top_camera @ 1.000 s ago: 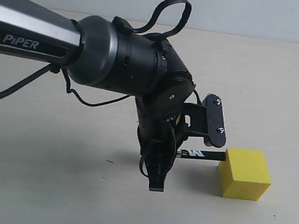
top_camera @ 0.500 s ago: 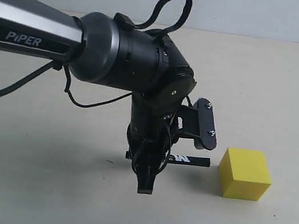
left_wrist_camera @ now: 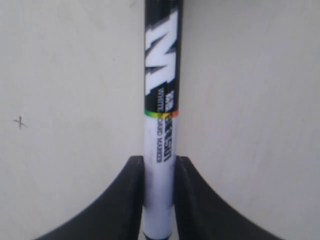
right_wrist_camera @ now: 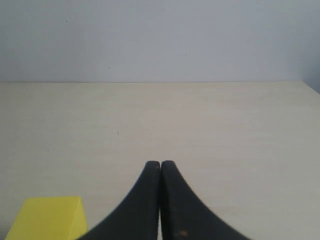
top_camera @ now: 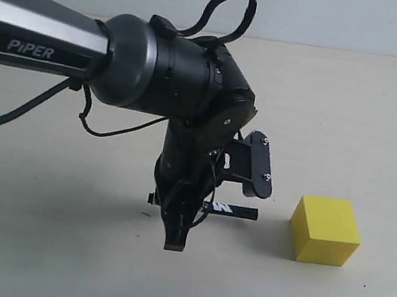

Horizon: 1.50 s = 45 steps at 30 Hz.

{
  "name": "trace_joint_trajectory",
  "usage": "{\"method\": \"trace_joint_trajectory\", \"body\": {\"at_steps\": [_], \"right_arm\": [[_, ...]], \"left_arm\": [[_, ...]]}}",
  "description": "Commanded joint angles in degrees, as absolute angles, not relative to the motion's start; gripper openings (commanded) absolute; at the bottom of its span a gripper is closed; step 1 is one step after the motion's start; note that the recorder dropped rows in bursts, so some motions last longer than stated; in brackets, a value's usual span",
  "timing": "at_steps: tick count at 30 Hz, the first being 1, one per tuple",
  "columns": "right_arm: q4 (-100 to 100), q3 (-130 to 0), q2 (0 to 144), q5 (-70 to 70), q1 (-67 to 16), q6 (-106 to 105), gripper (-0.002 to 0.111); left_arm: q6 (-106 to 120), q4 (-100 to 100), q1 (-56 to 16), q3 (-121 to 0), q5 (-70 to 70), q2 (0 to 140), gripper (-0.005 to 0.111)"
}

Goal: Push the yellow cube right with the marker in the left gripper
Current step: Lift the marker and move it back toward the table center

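The robot's left gripper will put the marker down on the pale table (top_camera: 185, 160) beyond the small dark mark. The marker is now level, aimed at the cube.
The yellow cube (top_camera: 325, 230) rests on the table at the right of the exterior view; one corner of the cube (right_wrist_camera: 47, 218) also shows in the right wrist view. My left gripper (top_camera: 179, 222) points down at the table, shut on the marker (top_camera: 222, 208), which lies level with its black end aimed at the cube. A clear gap separates the marker's end from the cube. In the left wrist view the marker (left_wrist_camera: 161, 100) runs straight out between the left gripper (left_wrist_camera: 159, 167), whose fingers press its white barrel. My right gripper (right_wrist_camera: 160, 165) is shut on nothing, up above the table and out of the exterior view.
The pale table (top_camera: 358, 115) stretches out around the cube, up to a grey wall (right_wrist_camera: 160, 40) behind. The left arm's grey PiPER tube (top_camera: 33, 39) and a loose black cable (top_camera: 2, 125) cross the left half of the exterior view.
My left gripper has drawn back to the left with the marker. The marker's end, touching the cube a second ago, now stands well apart from it. The cube has stayed put.
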<state>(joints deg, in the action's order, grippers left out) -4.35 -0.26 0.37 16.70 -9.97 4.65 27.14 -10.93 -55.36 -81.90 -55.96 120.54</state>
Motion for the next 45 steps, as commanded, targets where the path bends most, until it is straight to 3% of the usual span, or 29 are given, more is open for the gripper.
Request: {"method": "trace_joint_trajectory", "body": {"at_steps": [1,14,26,45], "right_arm": [[-4.4,0.0,0.0,16.3,-10.1,4.7,0.0],[-4.4,0.0,0.0,16.3,-10.1,4.7,0.0],[-4.4,0.0,0.0,16.2,-10.1,4.7,0.0],[-4.4,0.0,0.0,16.2,-10.1,4.7,0.0]], "left_arm": [[22.3,-12.0,-52.1,-82.2,-57.0,120.4,0.0],[-19.6,-4.6,-39.8,-82.2,-51.2,118.7,0.0],[-27.3,16.8,-40.6,-82.0,-51.2,118.7,0.0],[-35.2,14.0,-40.6,-82.0,-44.2,122.0,0.0]]}}
